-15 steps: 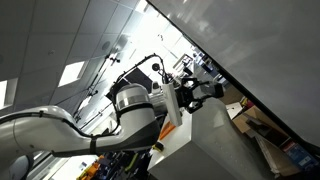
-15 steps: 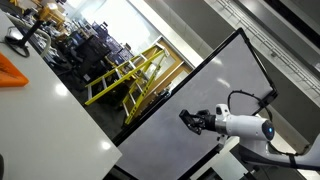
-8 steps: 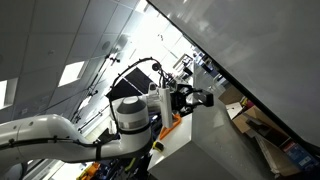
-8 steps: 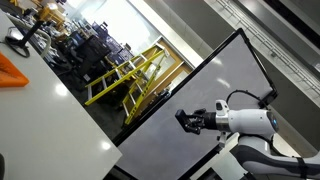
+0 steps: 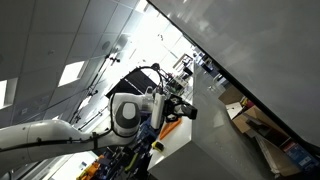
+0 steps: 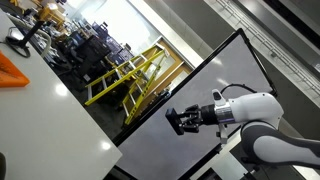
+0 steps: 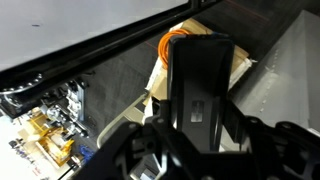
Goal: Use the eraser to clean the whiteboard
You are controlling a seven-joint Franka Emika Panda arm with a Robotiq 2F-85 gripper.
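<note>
Next, my gripper sets the black eraser down on the white table (image 5: pixel 182 136) beside the orange object, near the table's edge. The eraser is now in the air, clear of the whiteboard.
The whiteboard (image 6: pixel 190 95) is a large glossy grey-white panel with a thin dark border. It also fills the upper right of an exterior view (image 5: pixel 260 50) and the top left of the wrist view (image 7: pixel 70 25). My gripper (image 6: pixel 181 121) hangs in front of the board's lower part, and it also shows in an exterior view (image 5: pixel 186 108). In the wrist view the gripper (image 7: pixel 200 112) is shut on a black block, the eraser (image 7: pixel 200 80), which stands between the fingers. Whether the eraser touches the board I cannot tell.
A white table (image 6: pixel 50 110) with an orange object (image 6: pixel 10 70) lies beside the board. A yellow stepladder stands behind it. Boxes and clutter (image 5: pixel 265 130) lie below the board. An orange cable coil (image 7: pixel 180 38) lies on cardboard under the gripper.
The arm has swung the gripper and eraser sideways in front of the board, away from its edge and a little lower, and the wrist has turned.
</note>
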